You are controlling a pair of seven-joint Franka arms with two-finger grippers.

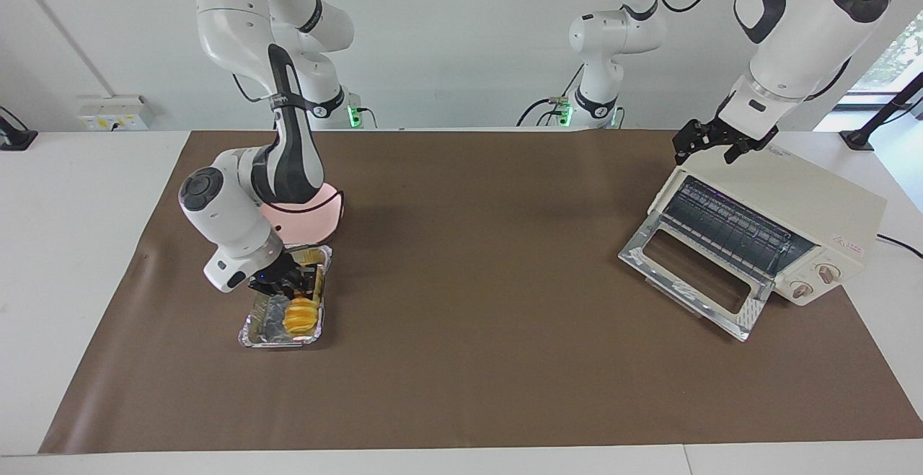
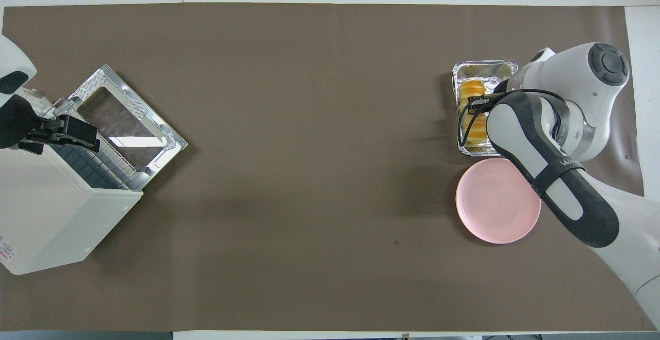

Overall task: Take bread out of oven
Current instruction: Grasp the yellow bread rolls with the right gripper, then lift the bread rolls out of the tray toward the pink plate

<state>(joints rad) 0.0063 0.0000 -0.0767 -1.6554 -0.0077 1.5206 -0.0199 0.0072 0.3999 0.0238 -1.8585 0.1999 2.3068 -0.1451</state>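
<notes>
The robot's right gripper should release the bread on the pink plate (image 2: 507,197) next to the foil tray.
The bread (image 1: 301,314) is a ridged golden-yellow loaf lying in a crinkled silver foil tray (image 1: 252,334) on the brown mat, at the right arm's end of the table. My right gripper (image 1: 297,286) is down low over the loaf's middle, hiding part of it. In the overhead view the bread (image 2: 472,91) shows on both sides of the right gripper (image 2: 479,105). The cream-white oven (image 1: 815,201) stands at the left arm's end with its glass door (image 1: 692,273) folded down open and its rack bare. My left gripper (image 1: 710,149) is open over the oven's top front edge.
A pink plate (image 1: 314,223) lies beside the foil tray (image 2: 484,67), nearer to the robots, partly under the right arm; it shows bare in the overhead view (image 2: 495,200). The oven (image 2: 46,211) and its open door (image 2: 129,118) sit midway along the left arm's end of the mat.
</notes>
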